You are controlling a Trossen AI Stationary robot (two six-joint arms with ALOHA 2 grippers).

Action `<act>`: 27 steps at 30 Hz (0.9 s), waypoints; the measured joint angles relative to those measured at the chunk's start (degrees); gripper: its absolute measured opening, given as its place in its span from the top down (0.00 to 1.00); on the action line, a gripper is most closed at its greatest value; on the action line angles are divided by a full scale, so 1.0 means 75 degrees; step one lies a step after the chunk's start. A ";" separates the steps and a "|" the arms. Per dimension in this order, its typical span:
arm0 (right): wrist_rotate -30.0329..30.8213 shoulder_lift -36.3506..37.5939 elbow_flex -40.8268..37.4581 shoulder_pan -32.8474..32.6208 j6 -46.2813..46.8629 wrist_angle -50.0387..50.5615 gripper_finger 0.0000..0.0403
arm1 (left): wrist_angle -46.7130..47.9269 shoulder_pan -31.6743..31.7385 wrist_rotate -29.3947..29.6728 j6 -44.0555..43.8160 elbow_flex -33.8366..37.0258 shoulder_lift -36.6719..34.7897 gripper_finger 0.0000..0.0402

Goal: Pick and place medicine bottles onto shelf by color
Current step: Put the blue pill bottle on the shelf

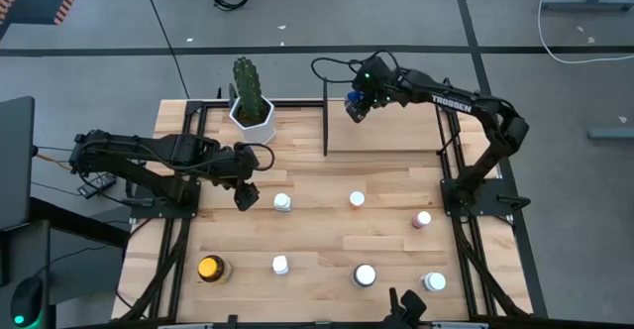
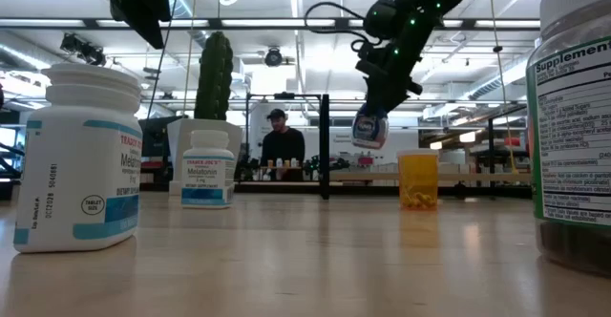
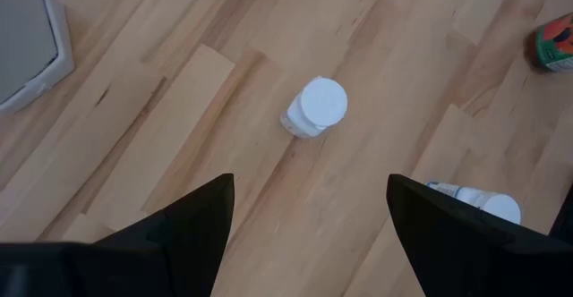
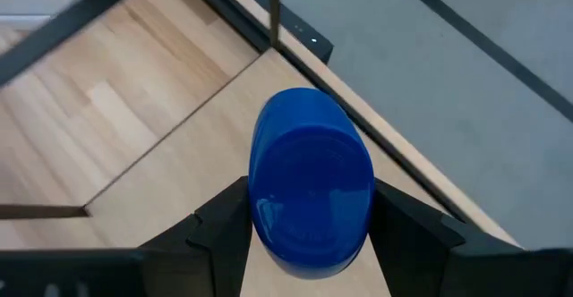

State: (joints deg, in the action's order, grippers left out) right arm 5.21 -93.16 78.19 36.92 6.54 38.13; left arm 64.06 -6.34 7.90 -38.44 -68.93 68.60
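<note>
My right gripper is to put the blue bottle down next. It will set it on the shelf's far corner (image 1: 340, 99) (image 4: 291, 163) beside the black post.
My right gripper (image 1: 355, 107) is shut on a blue bottle (image 4: 309, 190) and hangs over the far left part of the shelf (image 1: 386, 137), a light board between black posts. My left gripper (image 1: 246, 194) hovers open above a white bottle (image 3: 315, 107), which stands on its base on the table between the fingers' lines and clear of them. More medicine bottles stand upright on the tabletop: a white one (image 1: 283, 202), a white-capped one (image 1: 357, 199), a pink one (image 1: 423, 219), an amber one (image 1: 211, 268) and several others near the front edge. My right gripper pinches the blue bottle by two opposite sides of its cap (image 4: 255, 209) between its two fingers. The fingers slant downward from the table's right. The bottle hangs tilted below the fingers (image 2: 370, 126), lifted clear above the shelf board.
A cactus in a white hexagonal pot (image 1: 252, 117) stands at the far left, beside the shelf's black post (image 1: 326, 121). Black frame rails run along both table sides. A person (image 2: 280, 140) stands in the room beyond the table.
</note>
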 joint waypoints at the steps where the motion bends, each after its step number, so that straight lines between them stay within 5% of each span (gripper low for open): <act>1: -0.0068 -0.0030 0.0000 0.0059 -0.0009 -0.0021 0.49 | -0.0008 0.0002 0.0000 0.0000 0.0000 0.0000 0.26; 12: -0.0570 -0.1050 0.0791 0.0352 -0.0100 -0.0302 0.49 | -0.0056 0.0013 -0.0004 -0.0200 0.0000 0.0000 0.26; 20: -0.0472 -0.2237 0.2660 0.0530 -0.0500 0.1252 0.49 | -0.0019 -0.0001 -0.0058 -0.0391 0.0000 0.0000 0.26; 27: -0.0570 -0.2564 0.2907 0.0606 -0.0465 0.1541 0.49 | -0.0025 0.0002 0.0011 -0.0400 0.0000 0.0000 0.26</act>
State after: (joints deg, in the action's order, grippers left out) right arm 0.94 -112.39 100.00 41.47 3.05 49.69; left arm 63.88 -6.33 7.98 -41.43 -68.93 68.60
